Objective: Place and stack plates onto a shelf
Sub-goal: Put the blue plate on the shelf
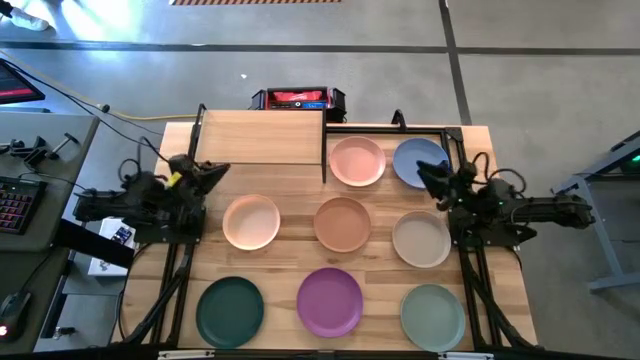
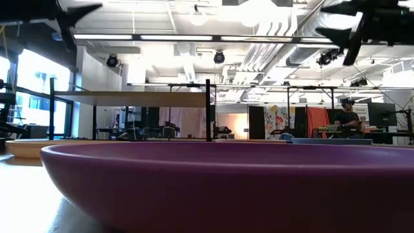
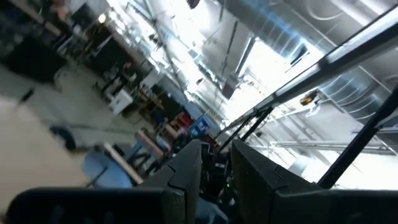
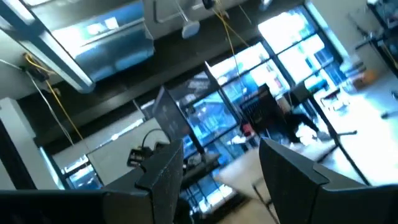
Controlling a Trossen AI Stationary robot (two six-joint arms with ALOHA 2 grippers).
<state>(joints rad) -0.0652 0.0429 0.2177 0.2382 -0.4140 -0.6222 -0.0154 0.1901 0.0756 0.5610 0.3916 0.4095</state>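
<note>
I should grip the near rim of the blue plate (image 1: 404, 183) with my right gripper, toward the terracotta plate.
Eight plates lie flat on the wooden table: pink (image 1: 357, 161) and blue (image 1: 408, 155) at the far right, peach (image 1: 251, 221), terracotta (image 1: 343, 223) and cream (image 1: 421, 239) in the middle row, dark green (image 1: 229, 311), purple (image 1: 330, 301) and sage (image 1: 432, 315) near the front. The shelf (image 1: 262, 138) stands on black supports at the far left with nothing on it. My left gripper (image 1: 215, 172) hangs raised beside the shelf's near left corner, open by a narrow gap (image 3: 217, 149), empty. My right gripper (image 1: 428, 175) hangs raised over the blue plate's near edge, half open, empty.
A red and black box (image 1: 297, 99) sits behind the table's far edge. A black frame rail (image 1: 400, 128) runs along the back right. A side desk with a keyboard (image 1: 15, 205) stands to the left. The purple plate (image 2: 226, 181) fills the low view; a person (image 2: 347, 116) stands far off.
</note>
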